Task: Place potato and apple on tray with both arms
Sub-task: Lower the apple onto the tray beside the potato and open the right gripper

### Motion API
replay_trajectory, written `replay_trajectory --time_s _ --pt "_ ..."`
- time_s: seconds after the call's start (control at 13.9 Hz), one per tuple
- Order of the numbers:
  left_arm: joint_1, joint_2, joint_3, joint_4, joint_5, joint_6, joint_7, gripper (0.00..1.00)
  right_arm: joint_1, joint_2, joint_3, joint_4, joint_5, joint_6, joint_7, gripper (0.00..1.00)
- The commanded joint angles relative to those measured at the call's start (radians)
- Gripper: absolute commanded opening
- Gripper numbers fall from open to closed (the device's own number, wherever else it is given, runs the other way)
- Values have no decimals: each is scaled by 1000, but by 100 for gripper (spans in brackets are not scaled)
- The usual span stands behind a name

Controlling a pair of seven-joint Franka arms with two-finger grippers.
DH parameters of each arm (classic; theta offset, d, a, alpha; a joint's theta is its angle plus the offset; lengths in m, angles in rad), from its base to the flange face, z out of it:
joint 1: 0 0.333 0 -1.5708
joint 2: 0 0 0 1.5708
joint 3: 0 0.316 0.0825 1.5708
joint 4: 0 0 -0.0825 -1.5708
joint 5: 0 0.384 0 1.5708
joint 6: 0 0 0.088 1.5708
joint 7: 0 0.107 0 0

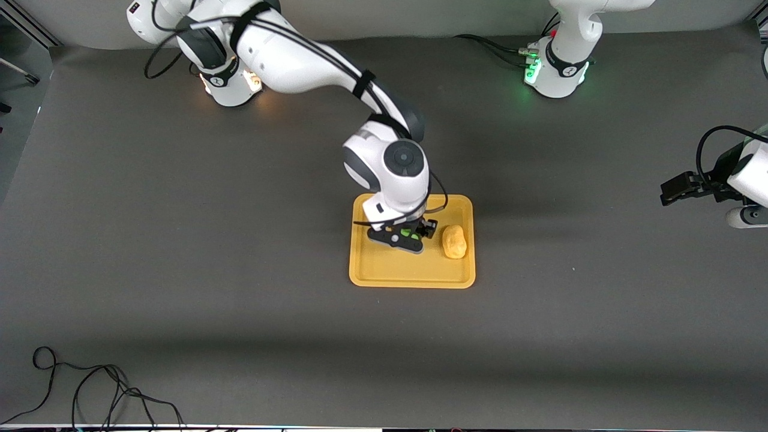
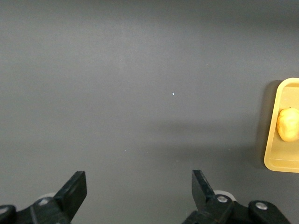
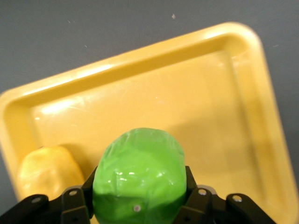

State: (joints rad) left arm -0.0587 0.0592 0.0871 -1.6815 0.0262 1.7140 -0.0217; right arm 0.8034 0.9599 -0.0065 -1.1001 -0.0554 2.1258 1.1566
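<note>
Next, my right gripper lets go of the green apple near the middle of the tray, beside the potato [image 1: 406, 242] [image 3: 150, 145].
The yellow-orange tray [image 1: 408, 273] lies mid-table. The potato [image 1: 454, 241] lies on it, toward the left arm's end; it also shows in the left wrist view [image 2: 288, 124] and the right wrist view [image 3: 44, 170]. My right gripper [image 1: 407, 236] is low over the tray [image 3: 224, 107], beside the potato, shut on the green apple [image 3: 139, 175]; in the front view only slivers of the apple [image 1: 407, 232] show under the wrist. My left gripper [image 2: 138, 189] is open and empty over bare table at the left arm's end, seen at the front view's edge [image 1: 675, 189]; the tray's edge [image 2: 275, 161] is in its view.
Dark grey mat covers the table. Black cables [image 1: 90, 390] lie at the table's edge nearest the front camera, toward the right arm's end. The arm bases [image 1: 555, 69] stand along the edge farthest from the camera.
</note>
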Motion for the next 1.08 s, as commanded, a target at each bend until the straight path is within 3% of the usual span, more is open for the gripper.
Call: replay_trajectory --time_s 0.0,0.79,0.86,0.93,1.01 --pt "3 5 -1 8 -8 -20 17 100 39 37 -7 -27 -29 69 67 58" --pt "3 5 -1 8 -9 -22 17 100 31 48 -29 -47 -47 91 72 59" --pt "3 5 -1 8 -9 -22 17 100 31 49 -29 -49 -46 91 75 74" --pt "3 5 -1 8 -8 -22 17 100 27 49 -27 -47 -44 91 80 100" --pt "2 5 -1 8 -8 -22 17 100 26 43 -29 -44 -41 88 74 100"
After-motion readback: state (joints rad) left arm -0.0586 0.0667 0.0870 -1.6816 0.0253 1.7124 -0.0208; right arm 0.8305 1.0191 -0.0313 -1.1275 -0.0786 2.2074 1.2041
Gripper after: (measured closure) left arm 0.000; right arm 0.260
